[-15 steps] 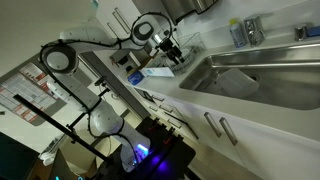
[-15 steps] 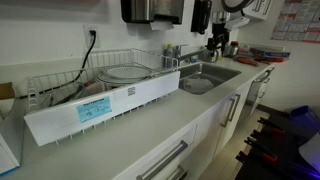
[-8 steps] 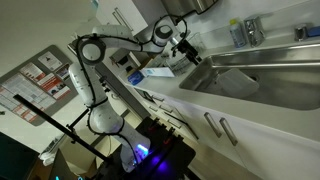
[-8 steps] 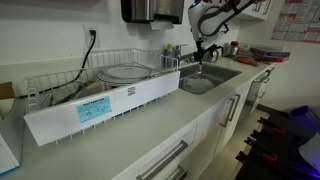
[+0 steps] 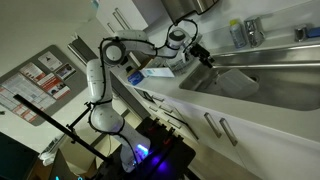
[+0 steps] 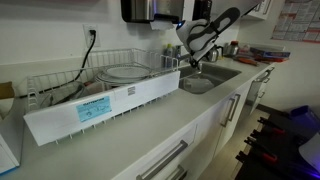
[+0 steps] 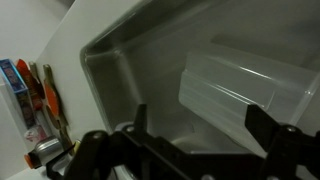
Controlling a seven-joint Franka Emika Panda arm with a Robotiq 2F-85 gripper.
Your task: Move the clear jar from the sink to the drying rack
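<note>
Next, my gripper should go to the rim of the clear jar's opening [image 5: 222, 76] [image 7: 298, 100] and close there, with one finger inside the clear jar.
The clear jar [image 7: 238, 86] lies on its side in the steel sink [image 7: 120, 75], wide and see-through with pale glints. It shows faintly in both exterior views [image 5: 236, 81] [image 6: 198, 86]. My gripper [image 7: 200, 128] is open and empty, with its two dark fingers hanging above the basin on either side of the jar's near edge, not touching it. In both exterior views the gripper [image 5: 205, 57] [image 6: 195, 63] hovers over the end of the sink [image 5: 285, 70] [image 6: 222, 72]. The wire drying rack [image 6: 60, 82] stands on the counter beside the sink.
A white tray with a blue label [image 6: 100, 108] fronts the rack, and a plate [image 6: 125, 72] lies in it. A faucet [image 5: 252, 30] stands behind the basin. Coloured items [image 7: 35, 95] lie on the counter by the sink's edge. Cabinets [image 6: 150, 10] hang overhead.
The arm has swung from beside the counter out over the sink, and the gripper has come lower towards the basin. The jar has not moved.
</note>
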